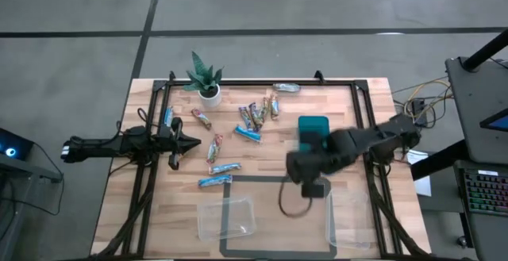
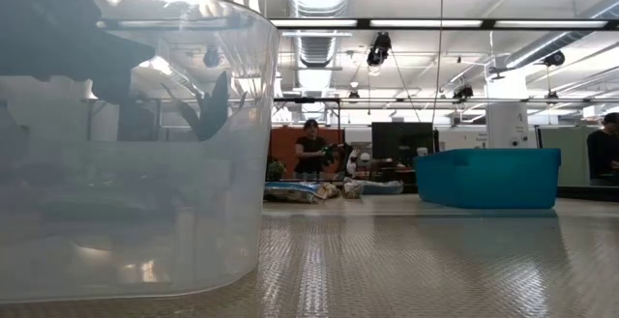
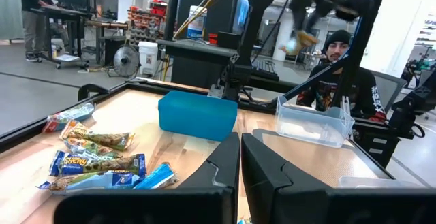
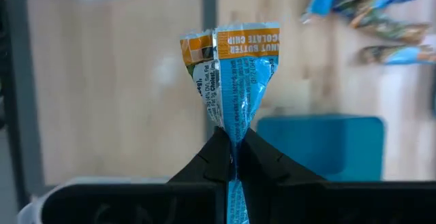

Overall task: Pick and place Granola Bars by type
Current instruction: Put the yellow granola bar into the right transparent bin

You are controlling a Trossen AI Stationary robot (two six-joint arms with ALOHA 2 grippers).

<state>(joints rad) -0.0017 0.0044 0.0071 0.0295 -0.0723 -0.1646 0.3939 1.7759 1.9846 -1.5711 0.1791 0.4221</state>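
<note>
I have the blue bar in my right gripper. Next, I let it go inside the clear plastic tub closer to the teal bin (image 1: pixel 344 207).
Several granola bars (image 1: pixel 252 121) lie scattered on the wooden table's far middle; they also show in the left wrist view (image 3: pixel 95 164). One blue-wrapped bar with an orange end (image 4: pixel 231 67) is in my right gripper (image 4: pixel 232 141), which is shut on it above the table, just near of the teal bin (image 1: pixel 313 126). My right gripper (image 1: pixel 305 172) is blurred in the high view. My left gripper (image 1: pixel 190 143) waits at the table's left, shut and level, with nothing in it (image 3: pixel 240 157). My right gripper pinches the blue bar's wrapper (image 4: pixel 236 120) between its two fingers, where the wrapper is squeezed narrow. The fingers point steeply down. The bar runs on along the fingers, its orange end (image 4: pixel 231 41) beyond the tips, clear of the table.
Two clear plastic tubs stand near the front edge, one left (image 1: pixel 226 217) and one right (image 1: pixel 351 213), by a black taped rectangle (image 1: pixel 278 183). A potted plant (image 1: pixel 206 82) stands at the far left. A person (image 3: pixel 337 74) sits beyond the table.
</note>
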